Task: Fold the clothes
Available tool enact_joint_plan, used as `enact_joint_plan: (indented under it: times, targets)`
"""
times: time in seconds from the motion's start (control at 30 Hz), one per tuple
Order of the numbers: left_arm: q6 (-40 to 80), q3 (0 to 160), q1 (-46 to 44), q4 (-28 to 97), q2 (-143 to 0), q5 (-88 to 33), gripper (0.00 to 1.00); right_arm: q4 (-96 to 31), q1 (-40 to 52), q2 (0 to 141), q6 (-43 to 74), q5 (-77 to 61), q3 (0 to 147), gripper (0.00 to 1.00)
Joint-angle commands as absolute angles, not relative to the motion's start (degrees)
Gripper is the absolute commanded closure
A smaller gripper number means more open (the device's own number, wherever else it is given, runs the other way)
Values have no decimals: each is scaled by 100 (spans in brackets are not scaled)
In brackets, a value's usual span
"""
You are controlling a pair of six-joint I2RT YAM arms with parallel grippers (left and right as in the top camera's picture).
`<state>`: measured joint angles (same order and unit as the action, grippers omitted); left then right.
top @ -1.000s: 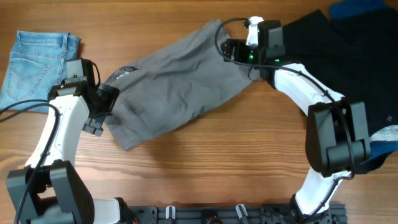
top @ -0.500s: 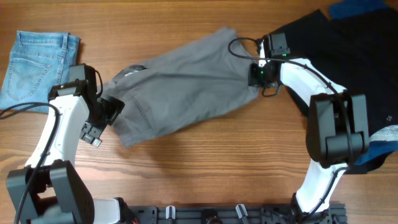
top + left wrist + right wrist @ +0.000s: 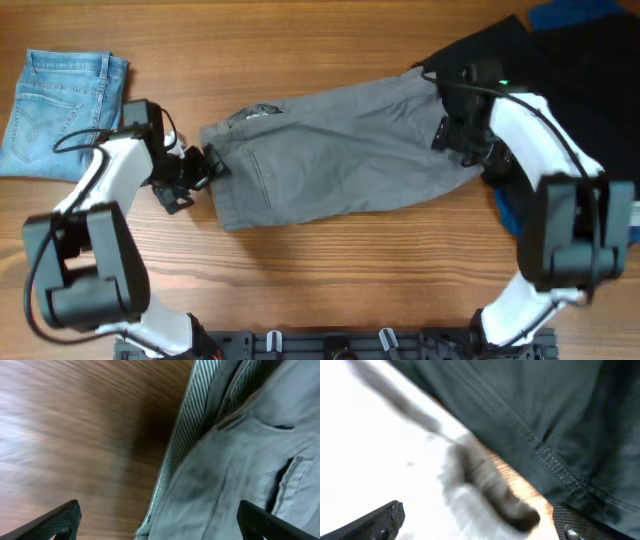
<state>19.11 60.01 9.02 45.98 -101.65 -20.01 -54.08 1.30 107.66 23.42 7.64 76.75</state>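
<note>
The robot's right gripper will next close on the grey garment's end edge (image 3: 465, 153) next to the black garment, toward the front corner.
The grey shorts-like garment (image 3: 340, 150) lies spread nearly level across the middle of the table, with its pocket seams facing up. My left gripper (image 3: 205, 165) is at the garment's left edge. In the left wrist view its fingers (image 3: 160, 522) are wide apart, with the paler ribbed hem (image 3: 192, 425) between them over the wood. My right gripper (image 3: 452, 130) is at the garment's right end. In the right wrist view its fingers (image 3: 477, 520) are wide apart over blurred pale cloth (image 3: 395, 450), beside a dark garment (image 3: 545, 405).
Folded blue jeans (image 3: 65, 100) lie at the far left. A black garment (image 3: 560, 80) covers the back right corner, with a blue cloth (image 3: 575, 12) behind it. Bare wood runs along the table's front.
The grey garment has swung from a slant to nearly level and shifted right. The left gripper moved right along its left edge. The right arm moved down and right.
</note>
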Motion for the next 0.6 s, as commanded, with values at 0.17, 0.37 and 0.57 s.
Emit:
enact_joint_plan:
  times: [0.17,0.37,0.57]
  targets:
    - [1367,5999,152,4348,-10995,-2880,37,-4941,169,9627,1105,-1476,7734,10]
    - [1542,6010,47,4781,-10986,-1813,96,-4976,471,9797,1066,-2110,7603,92]
    - [1581,7400,215,6453,-10766,-1509,96,-4600,1621,10536,1050,-2989,7207,96]
